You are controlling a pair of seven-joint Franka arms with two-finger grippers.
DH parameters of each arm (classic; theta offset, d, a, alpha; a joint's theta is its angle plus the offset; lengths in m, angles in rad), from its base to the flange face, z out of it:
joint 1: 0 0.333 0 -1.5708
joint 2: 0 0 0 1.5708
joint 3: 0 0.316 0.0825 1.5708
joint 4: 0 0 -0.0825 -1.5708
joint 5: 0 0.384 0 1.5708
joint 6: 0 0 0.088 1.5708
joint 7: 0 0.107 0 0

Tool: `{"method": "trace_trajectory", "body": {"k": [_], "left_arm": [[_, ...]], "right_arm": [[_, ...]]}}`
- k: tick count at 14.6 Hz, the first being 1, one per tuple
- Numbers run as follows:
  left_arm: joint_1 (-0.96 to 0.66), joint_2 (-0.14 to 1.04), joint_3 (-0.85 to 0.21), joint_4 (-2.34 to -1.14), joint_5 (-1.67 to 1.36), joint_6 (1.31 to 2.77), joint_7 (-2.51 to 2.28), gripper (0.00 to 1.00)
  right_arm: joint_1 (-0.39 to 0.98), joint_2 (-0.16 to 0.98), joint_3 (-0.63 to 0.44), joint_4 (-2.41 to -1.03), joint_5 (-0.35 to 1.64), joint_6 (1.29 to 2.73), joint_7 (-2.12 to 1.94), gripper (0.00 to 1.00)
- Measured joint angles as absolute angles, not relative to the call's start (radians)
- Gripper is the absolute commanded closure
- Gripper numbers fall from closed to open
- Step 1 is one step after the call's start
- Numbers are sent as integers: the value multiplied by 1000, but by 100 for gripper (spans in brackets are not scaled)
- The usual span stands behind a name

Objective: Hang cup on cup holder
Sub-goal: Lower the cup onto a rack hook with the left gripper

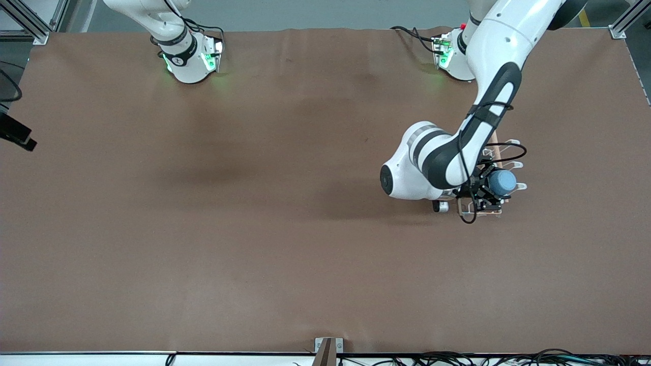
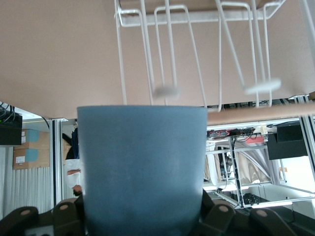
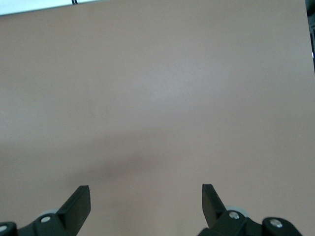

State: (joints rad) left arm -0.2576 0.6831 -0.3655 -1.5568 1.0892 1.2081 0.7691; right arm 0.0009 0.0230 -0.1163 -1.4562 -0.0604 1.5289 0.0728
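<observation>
Next, my left gripper releases the light blue cup, still up over the cup holder, on the cup holder's peg point(image 1: 477, 191) point(image 2: 167, 92) that is closest to the small bracket.
The light blue cup point(image 1: 504, 182) is up in the air over the cup holder point(image 1: 512, 153), a white wire rack mostly hidden under the left arm toward that arm's end of the table. My left gripper point(image 1: 491, 190) is shut on the cup. In the left wrist view the cup point(image 2: 142, 162) fills the space between the dark fingers point(image 2: 220, 215), its wider rim pointing away from them. Just past the rim are the rack's looped prongs point(image 2: 166, 91) and its wooden rod point(image 2: 261, 113). My right gripper point(image 3: 146, 199) stands open over bare table, holding nothing; only its tip is in the front view.
A brown mat point(image 1: 254, 203) covers the whole table. Both arm bases stand along the table's edge farthest from the front camera. A small bracket point(image 1: 328, 348) sits at the nearest edge, with cables along it.
</observation>
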Motion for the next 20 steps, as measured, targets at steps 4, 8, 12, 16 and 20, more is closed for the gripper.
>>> {"method": "trace_trajectory", "body": {"k": [4, 8, 12, 16, 20], "left_arm": [[-283, 704, -365, -1592, 1143, 1174, 743, 97], [-291, 709, -365, -1613, 1160, 1157, 722, 97], [-285, 745, -364, -1632, 1152, 1164, 681, 97], [-287, 775, -364, -1636, 1152, 1161, 664, 96], [-287, 786, -365, -1641, 1152, 1161, 623, 88]], "right_arm": [[-17, 26, -114, -1459, -60, 1524, 73, 0], [-17, 29, -98, -1459, -59, 1524, 73, 0], [-15, 29, -94, -1462, -19, 1520, 73, 0], [-15, 30, -94, -1464, -10, 1517, 73, 0], [-5, 30, -90, -1464, -9, 1503, 70, 0]]}}
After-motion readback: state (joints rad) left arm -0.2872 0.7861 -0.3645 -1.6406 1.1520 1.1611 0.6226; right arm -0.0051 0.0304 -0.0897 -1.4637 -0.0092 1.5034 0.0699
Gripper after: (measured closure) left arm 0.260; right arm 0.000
